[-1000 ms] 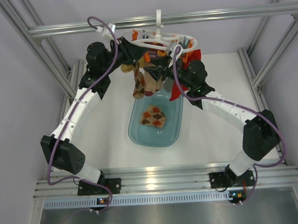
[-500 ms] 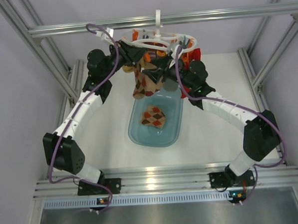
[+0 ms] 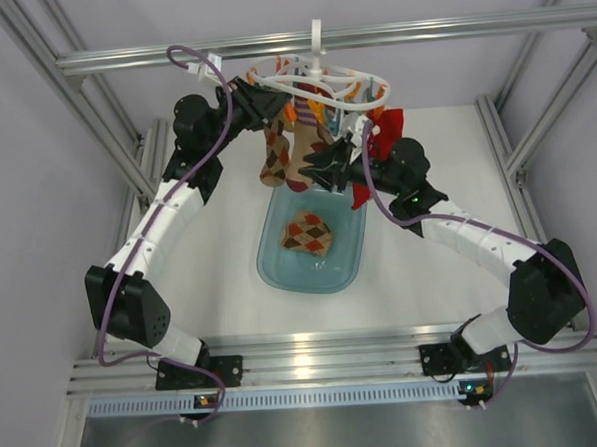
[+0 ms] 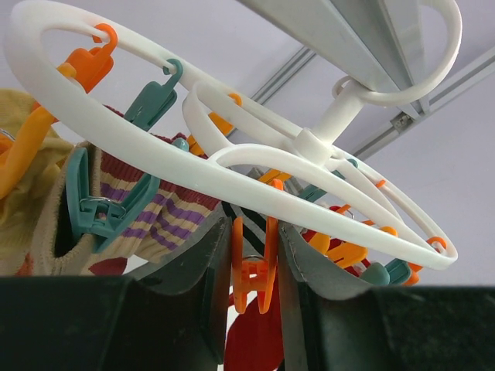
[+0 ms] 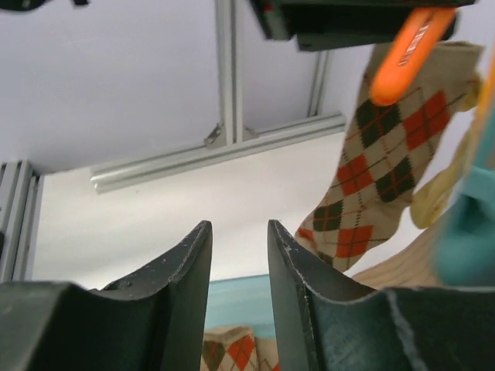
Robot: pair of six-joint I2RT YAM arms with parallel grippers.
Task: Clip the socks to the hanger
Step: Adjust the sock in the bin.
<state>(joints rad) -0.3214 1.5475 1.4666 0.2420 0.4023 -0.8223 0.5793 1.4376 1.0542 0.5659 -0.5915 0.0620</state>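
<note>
The argyle sock is lying in the blue tray and my right gripper is empty at the hanger, so I will reach down and grab the sock's cuff [image 3: 304, 216].
The white round hanger [image 3: 316, 80] hangs by its hook from the top frame bar; it also shows in the left wrist view [image 4: 232, 166]. Several socks hang from its clips: an argyle sock [image 3: 275, 160], a red sock [image 3: 386, 127] and a striped sock [image 4: 166, 212]. Another argyle sock [image 3: 307, 233] lies in the blue tray. My left gripper [image 3: 262, 103] is up at the hanger's left side, its jaws [image 4: 254, 226] shut on an orange clip [image 4: 255, 270]. My right gripper [image 3: 321, 167] is below the hanger, open and empty [image 5: 238, 226], beside the hanging argyle sock [image 5: 379, 178].
A translucent blue tray [image 3: 276, 270] stands on the white table under the hanger; it also shows in the right wrist view [image 5: 244, 297]. Aluminium frame bars [image 3: 448, 27] run along the top and both sides. Purple cables loop off both arms.
My right gripper has drawn back and down from the hanger. The sock now hangs from a clip. My left gripper stays at the hanger.
</note>
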